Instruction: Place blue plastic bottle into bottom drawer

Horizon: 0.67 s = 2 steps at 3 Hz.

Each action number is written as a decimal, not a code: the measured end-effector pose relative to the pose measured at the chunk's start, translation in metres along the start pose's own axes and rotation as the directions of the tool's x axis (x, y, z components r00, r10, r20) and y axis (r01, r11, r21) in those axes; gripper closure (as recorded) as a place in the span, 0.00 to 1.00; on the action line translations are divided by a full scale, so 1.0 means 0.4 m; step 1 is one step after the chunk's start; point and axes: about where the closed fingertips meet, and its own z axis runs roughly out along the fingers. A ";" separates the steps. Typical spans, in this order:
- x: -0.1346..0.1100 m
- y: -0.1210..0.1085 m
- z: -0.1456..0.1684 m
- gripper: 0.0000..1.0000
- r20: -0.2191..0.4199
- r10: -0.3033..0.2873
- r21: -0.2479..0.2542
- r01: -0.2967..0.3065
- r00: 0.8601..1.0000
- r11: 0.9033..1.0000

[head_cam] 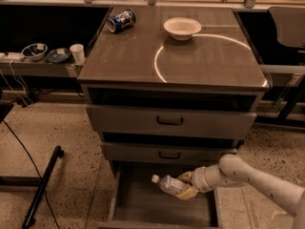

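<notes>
The blue plastic bottle, now still held well above the drawer's bottom, will be let go by my gripper around the middle of the open bottom drawer's inside point(162, 202).
The blue plastic bottle point(167, 184), clear with a white cap pointing left, is held on its side over the floor of the open bottom drawer point(143, 209). My gripper point(187, 187) reaches in from the right on a white arm and is shut on the bottle's base end, with its yellowish fingers point(189, 193) around it. The bottle is over the drawer's floor, around over its middle. I cannot tell whether the bottle touches the floor.
The two upper drawers point(170, 121) with dark handles are closed. On the cabinet top stand a white bowl point(182, 27) and a crushed blue-and-white can point(121, 21). A side shelf at left holds bowls and a cup point(76, 53). A black stand leg point(42, 185) lies on the floor at left.
</notes>
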 end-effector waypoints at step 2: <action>0.172 -0.026 0.133 1.00 0.088 -0.064 0.130 0.052 0.994 0.990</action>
